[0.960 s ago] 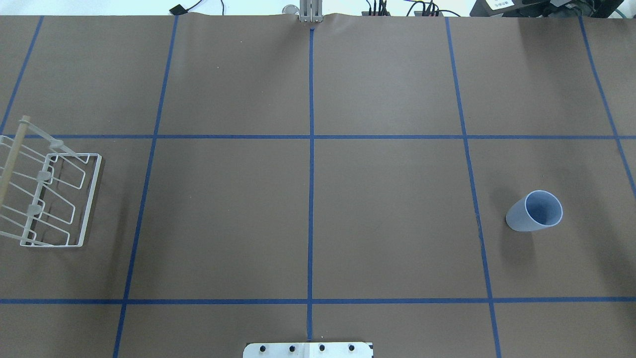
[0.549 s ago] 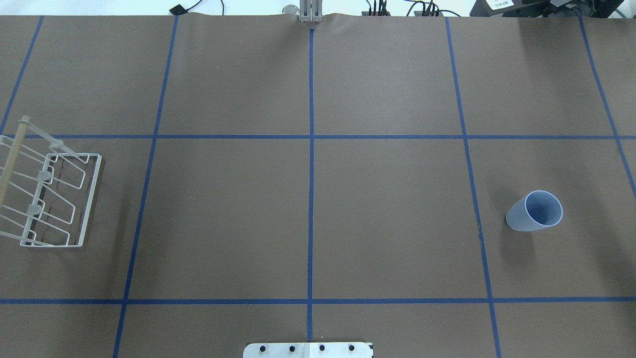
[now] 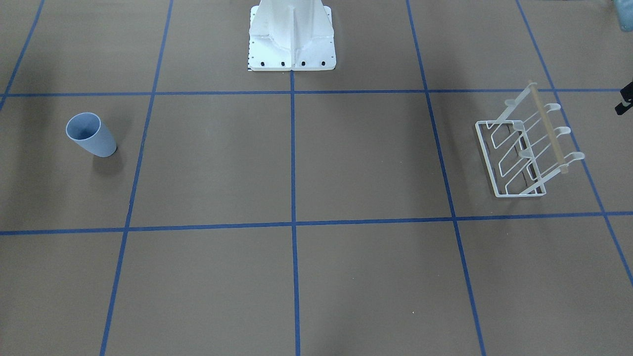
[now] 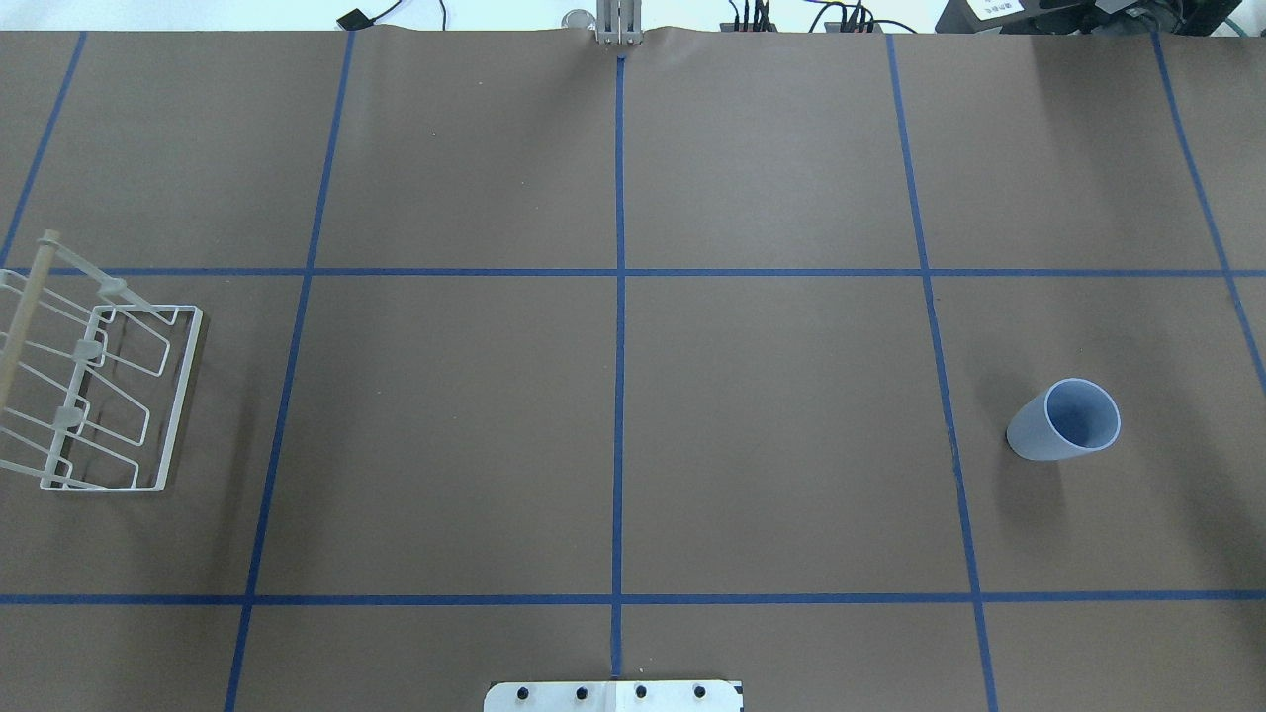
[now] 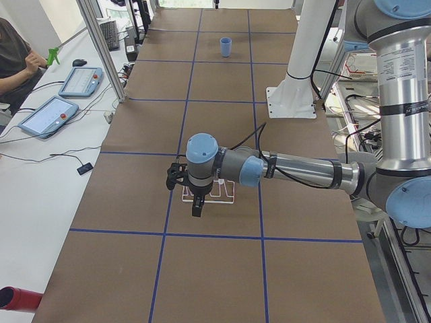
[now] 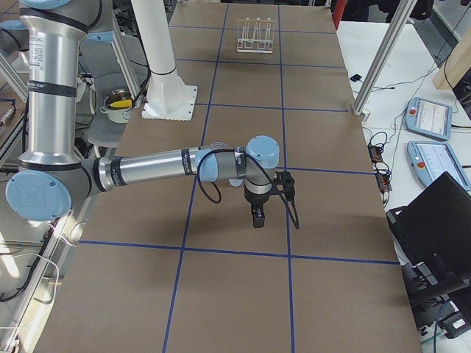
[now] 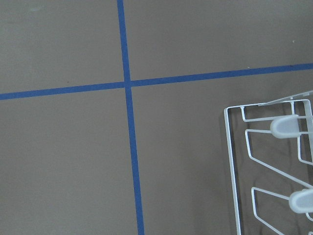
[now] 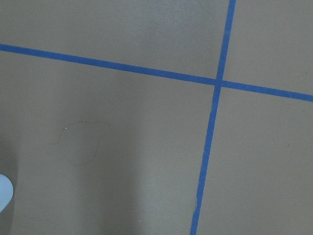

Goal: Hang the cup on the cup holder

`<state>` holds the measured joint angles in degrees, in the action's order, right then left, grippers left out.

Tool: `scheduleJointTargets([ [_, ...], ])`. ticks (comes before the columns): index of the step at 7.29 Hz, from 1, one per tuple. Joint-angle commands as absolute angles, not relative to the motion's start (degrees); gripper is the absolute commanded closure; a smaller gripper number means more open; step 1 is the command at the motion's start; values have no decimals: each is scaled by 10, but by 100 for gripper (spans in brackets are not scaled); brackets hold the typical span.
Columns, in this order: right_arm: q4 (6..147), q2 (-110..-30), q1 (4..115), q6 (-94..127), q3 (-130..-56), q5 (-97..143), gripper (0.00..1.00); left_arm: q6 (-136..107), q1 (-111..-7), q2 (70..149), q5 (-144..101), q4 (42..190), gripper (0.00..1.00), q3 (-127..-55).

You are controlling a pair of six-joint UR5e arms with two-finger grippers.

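The light blue cup is next for my right gripper. It should reach the cup and grab the cup's rim [image 3: 68, 132] on the side farthest from the cup holder.
The light blue cup [image 4: 1063, 420] stands upright, mouth up, on the table's right side; it also shows in the front view [image 3: 91, 134] and far off in the exterior left view [image 5: 225, 46]. The white wire cup holder [image 4: 180, 399] with its tan wooden bar [image 3: 547, 127] stands on the table's left side. The left gripper [image 5: 196, 208] hangs over the near side of the holder [image 5: 225, 196], whose prong tips [image 7: 285, 126] show in the left wrist view. The right gripper [image 6: 256, 218] hangs above the table. I cannot tell whether either gripper is open or shut. Both look empty.
The white robot base [image 3: 292, 39] stands at the table's middle edge. Blue tape lines grid the brown table [image 4: 771, 445]. A person and tablets [image 5: 47, 114] are beside the table. A metal frame post [image 6: 379, 59] stands at the table's edge.
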<state>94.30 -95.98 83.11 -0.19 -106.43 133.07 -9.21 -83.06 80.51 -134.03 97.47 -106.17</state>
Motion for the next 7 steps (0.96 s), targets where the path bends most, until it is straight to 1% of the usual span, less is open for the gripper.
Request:
scheduleJointTargets([
  [1, 943, -960, 829, -2, -1064, 1331, 0, -94, -831, 805, -1340, 975, 2, -1062],
  [7, 943, -959, 829, 2, -1054, 1335, 0, -94, -831, 805, -1339, 975, 2, -1063],
])
